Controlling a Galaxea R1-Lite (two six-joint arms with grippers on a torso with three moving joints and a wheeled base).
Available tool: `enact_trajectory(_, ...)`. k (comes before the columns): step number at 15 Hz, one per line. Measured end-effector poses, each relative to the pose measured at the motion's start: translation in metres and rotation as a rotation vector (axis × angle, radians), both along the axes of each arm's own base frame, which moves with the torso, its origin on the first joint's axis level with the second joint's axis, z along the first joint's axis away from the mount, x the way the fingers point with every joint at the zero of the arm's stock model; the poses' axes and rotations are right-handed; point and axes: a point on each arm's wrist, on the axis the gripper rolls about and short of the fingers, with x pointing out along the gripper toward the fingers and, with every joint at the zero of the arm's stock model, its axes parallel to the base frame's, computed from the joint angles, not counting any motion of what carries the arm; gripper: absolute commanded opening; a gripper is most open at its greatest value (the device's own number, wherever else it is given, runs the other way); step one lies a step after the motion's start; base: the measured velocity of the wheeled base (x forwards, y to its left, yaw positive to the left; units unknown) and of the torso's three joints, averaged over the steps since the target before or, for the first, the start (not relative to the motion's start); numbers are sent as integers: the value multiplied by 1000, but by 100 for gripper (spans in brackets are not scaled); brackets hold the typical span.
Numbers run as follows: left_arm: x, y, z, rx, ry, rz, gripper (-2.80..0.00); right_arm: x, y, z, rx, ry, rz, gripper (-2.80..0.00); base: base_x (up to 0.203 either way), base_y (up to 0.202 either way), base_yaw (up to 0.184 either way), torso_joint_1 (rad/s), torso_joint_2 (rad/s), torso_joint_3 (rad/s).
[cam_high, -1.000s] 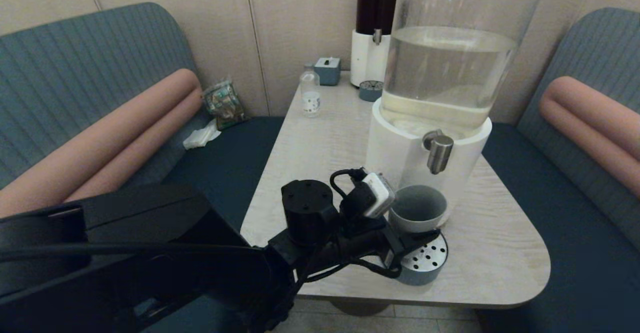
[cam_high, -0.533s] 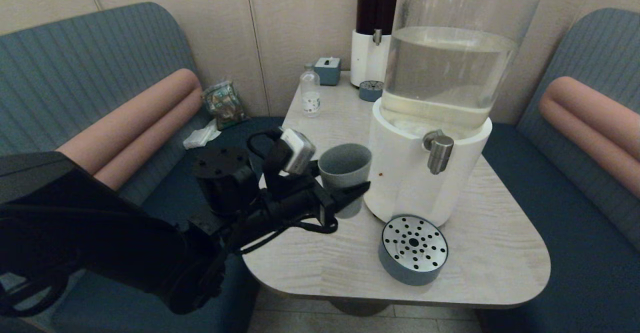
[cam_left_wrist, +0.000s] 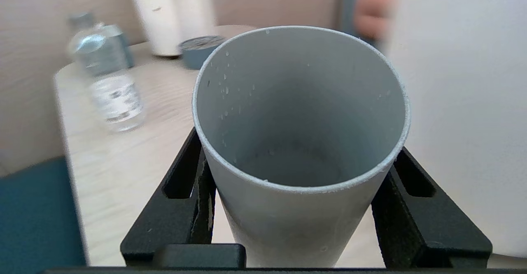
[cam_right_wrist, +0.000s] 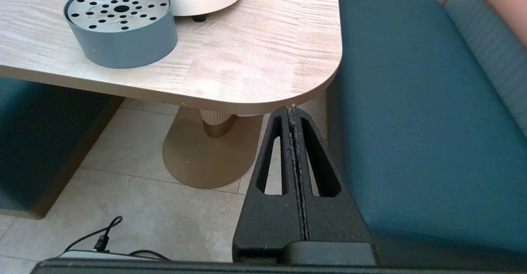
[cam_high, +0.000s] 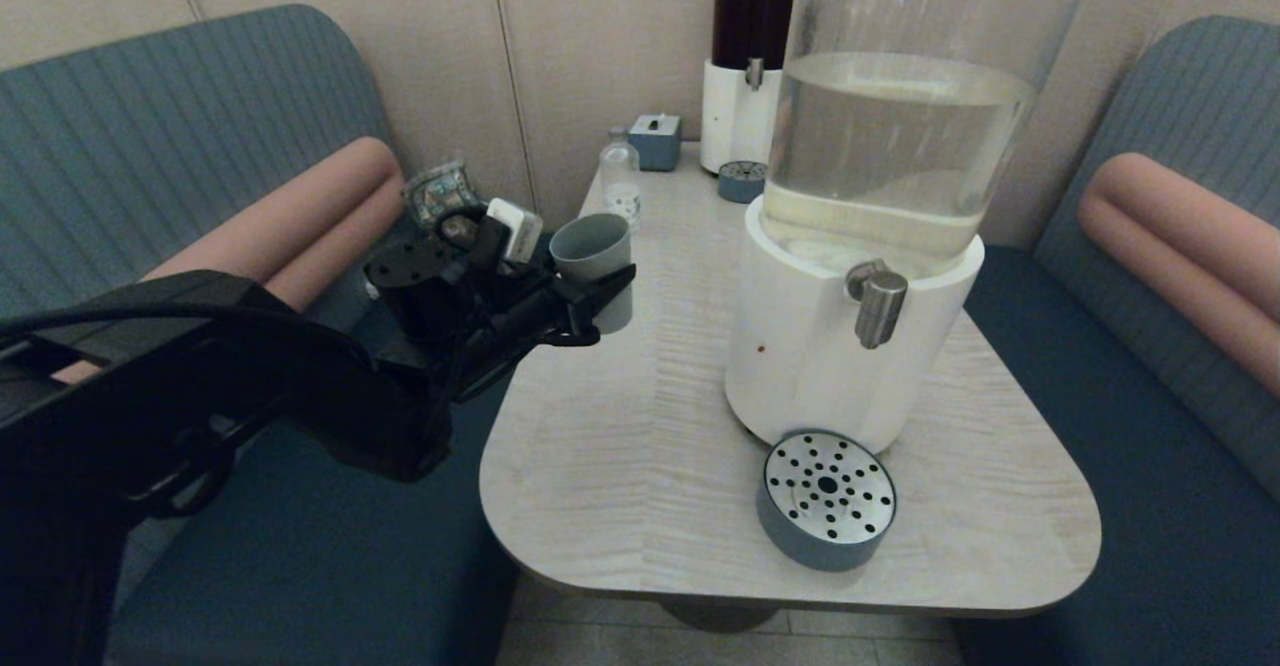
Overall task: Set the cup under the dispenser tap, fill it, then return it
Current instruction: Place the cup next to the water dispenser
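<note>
The robot's left gripper will set the grey-blue cup down on the bare table edge (cam_high: pixel 588 372) in front of the clear bottle.
The grey-blue cup (cam_high: pixel 593 254) hangs upright over the table's left edge, just in front of the small bottle. My left gripper (cam_high: pixel 612 298) is shut on the cup, one black finger on each side of its lower wall. In the left wrist view the cup (cam_left_wrist: pixel 300 113) fills the middle, water drops dot its inner wall, and the fingers (cam_left_wrist: pixel 185 191) clamp it. The steel dispenser tap (cam_high: pixel 878 306) juts from the white base of the big clear dispenser (cam_high: pixel 800 366), far to the cup's right. My right gripper (cam_right_wrist: pixel 292 111) is shut and empty, parked below the table's near right corner.
A round perforated drip tray (cam_high: pixel 828 498) sits below the tap, also seen in the right wrist view (cam_right_wrist: pixel 119 23). A clear bottle (cam_high: pixel 620 181), tissue box (cam_high: pixel 655 139), dark-liquid dispenser (cam_high: pixel 745 66) and its small tray (cam_high: pixel 742 181) stand at the back. Benches flank the table (cam_high: pixel 620 446).
My left gripper has lifted the cup off the drip tray under the tap and carried it left and back across the table to the left edge. The right arm stayed still.
</note>
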Motion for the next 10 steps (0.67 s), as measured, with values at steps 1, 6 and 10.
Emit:
enact_trajectory(1, 15, 3, -9, -1, -5, 18, -280, 0, 0, 0, 0, 0, 0, -280, 0, 0, 0, 0, 0, 0)
enact_trajectory(6, 50, 14, -63, 28, 107, 64, -280, 0, 0, 0, 0, 0, 0, -280, 0, 0, 0, 0, 0, 0)
enact_trajectory(10, 54, 15, -83, 41, 151, 67, -280, 0, 0, 0, 0, 0, 0, -280, 0, 0, 0, 0, 0, 0)
